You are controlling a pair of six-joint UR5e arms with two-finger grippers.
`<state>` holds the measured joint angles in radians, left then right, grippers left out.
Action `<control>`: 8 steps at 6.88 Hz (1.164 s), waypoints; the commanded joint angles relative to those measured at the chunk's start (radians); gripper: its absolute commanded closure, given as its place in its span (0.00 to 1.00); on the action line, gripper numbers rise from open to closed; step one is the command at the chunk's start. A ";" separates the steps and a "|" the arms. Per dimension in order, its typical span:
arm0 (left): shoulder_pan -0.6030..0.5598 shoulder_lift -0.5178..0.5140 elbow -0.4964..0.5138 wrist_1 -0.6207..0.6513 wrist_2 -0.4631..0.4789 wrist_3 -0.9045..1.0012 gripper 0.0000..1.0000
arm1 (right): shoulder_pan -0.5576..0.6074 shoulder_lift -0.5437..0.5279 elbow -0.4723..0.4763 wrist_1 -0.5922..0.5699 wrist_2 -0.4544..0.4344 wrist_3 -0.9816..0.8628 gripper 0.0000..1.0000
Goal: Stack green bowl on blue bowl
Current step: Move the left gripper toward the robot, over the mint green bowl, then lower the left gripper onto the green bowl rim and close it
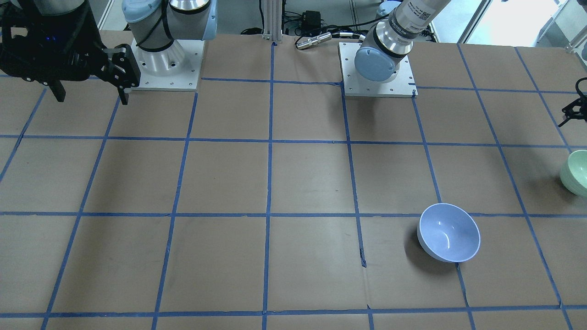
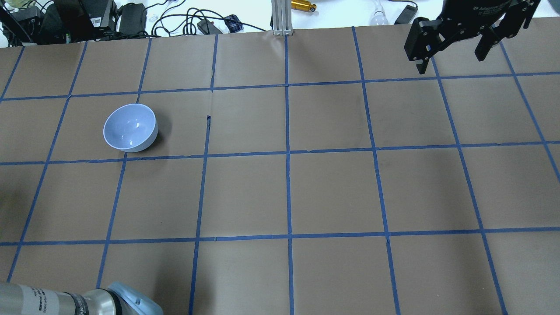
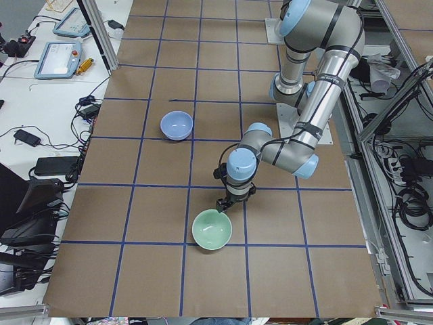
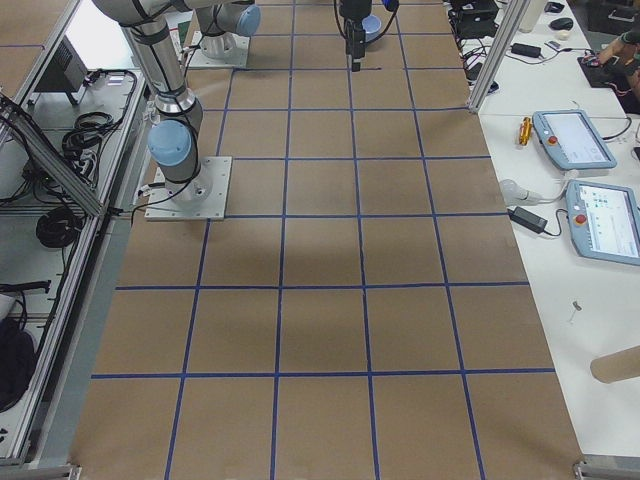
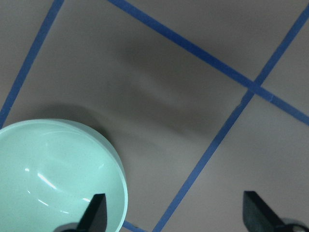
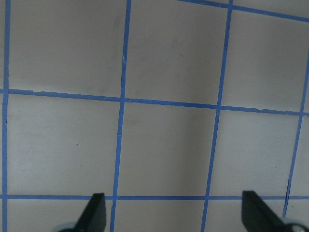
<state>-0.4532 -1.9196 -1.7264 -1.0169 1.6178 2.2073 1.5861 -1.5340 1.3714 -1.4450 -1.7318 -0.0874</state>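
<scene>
I close my left gripper on the green bowl's rim (image 1: 577,152) (image 5: 126,200), on the bowl's side toward the arm bases, next to where the blue tape crosses.
The green bowl (image 1: 575,173) stands upright at the table's end on my left side; it also shows in the exterior left view (image 3: 212,229) and the left wrist view (image 5: 53,174). My left gripper (image 5: 176,215) is open just above it, one fingertip (image 5: 96,212) over the bowl's rim and the other over bare table; it shows too in the exterior left view (image 3: 221,206). The blue bowl (image 2: 130,127) stands upright and empty, apart from the green one (image 1: 448,238). My right gripper (image 2: 450,61) is open and empty, high over the far right of the table (image 6: 176,217).
Brown paper with a blue tape grid covers the table (image 2: 288,192). The two arm bases (image 1: 167,59) (image 1: 378,68) stand on white plates at the robot's edge. Cables and boxes (image 2: 87,19) and a metal post (image 2: 282,17) line the far edge.
</scene>
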 commanded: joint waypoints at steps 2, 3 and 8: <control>0.014 -0.145 0.120 -0.003 -0.006 0.267 0.00 | 0.000 0.000 0.000 0.000 0.000 0.000 0.00; 0.016 -0.163 0.125 -0.003 -0.006 0.351 0.00 | 0.000 0.000 0.000 0.000 0.000 0.000 0.00; 0.027 -0.193 0.123 0.009 -0.003 0.522 0.00 | 0.000 0.000 0.000 0.000 0.000 0.000 0.00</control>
<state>-0.4287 -2.1071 -1.6026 -1.0112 1.6169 2.7155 1.5861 -1.5340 1.3714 -1.4450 -1.7319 -0.0874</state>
